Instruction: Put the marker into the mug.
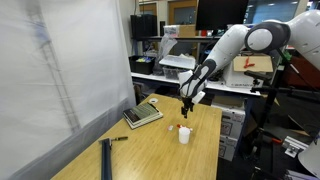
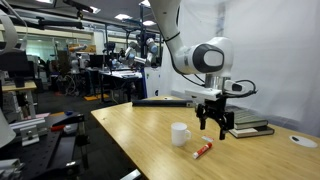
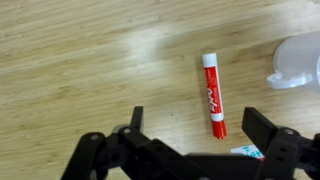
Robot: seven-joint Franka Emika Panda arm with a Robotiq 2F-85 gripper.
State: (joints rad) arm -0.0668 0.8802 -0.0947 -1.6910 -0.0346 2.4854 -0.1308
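Next, my gripper closes on the red-lettered middle [image 1: 182, 126] [image 3: 214, 99] of the marker, at the spot that lies between the marker's white end and the marker's red end.
The marker [image 3: 213, 95] lies flat on the wooden table [image 1: 172, 128], a red stick with white lettering, a white end and a red end. It also shows in both exterior views [image 2: 203, 150]. The white mug [image 2: 180, 134] stands upright beside it, apart from it, and shows in an exterior view [image 1: 185, 134] and at the wrist view's right edge [image 3: 297, 60]. My gripper [image 3: 200, 125] is open and empty. It hovers above the marker, with the marker's red end between the two fingers in the wrist view. It also shows in both exterior views [image 2: 213, 125] [image 1: 186, 105].
A stack of books [image 1: 143, 115] lies on the table behind the gripper [image 2: 250, 128]. A screwdriver [image 1: 118, 139] lies nearer the wall. A dark post [image 1: 106, 158] lies at the table's near edge. A white disc [image 2: 303, 141] lies on the table. A small blue-and-white sticker [image 3: 245, 151] is near the marker's tip.
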